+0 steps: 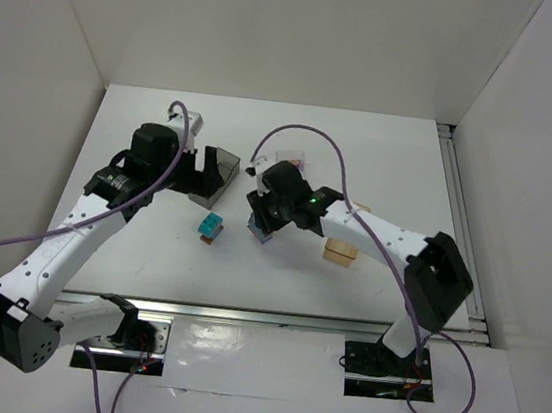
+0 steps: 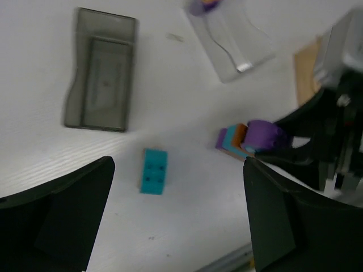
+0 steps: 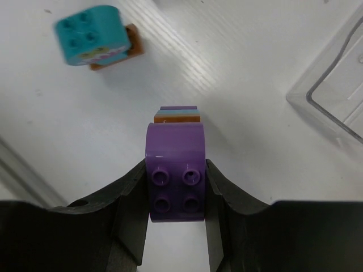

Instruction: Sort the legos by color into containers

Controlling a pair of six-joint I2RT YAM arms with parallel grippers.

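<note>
The robot's right gripper should release the purple brick inside the clear bin (image 1: pixel 289 170), near the purple brick that is already in there.
My right gripper (image 3: pixel 176 192) is shut on a purple brick (image 3: pixel 176 170), the top of a clump whose orange, teal and purple layers (image 3: pixel 177 115) show just beyond it, above the table. The same clump (image 2: pixel 235 141) shows in the left wrist view. A teal brick on an orange-brown one (image 3: pixel 93 35) lies to its left; it also shows in the top view (image 1: pixel 211 227) and the left wrist view (image 2: pixel 153 170). My left gripper (image 2: pixel 176 226) is open and empty, above the table by the dark grey bin (image 2: pixel 102 71). The clear bin (image 2: pixel 229 39) holds a purple brick (image 2: pixel 201 5).
The amber bin (image 1: pixel 341 252) stands to the right of my right gripper (image 1: pixel 261 227). The dark grey bin (image 1: pixel 215 174) sits beside my left gripper (image 1: pixel 198 169). White walls close the table's back and sides. A metal rail runs along the near edge.
</note>
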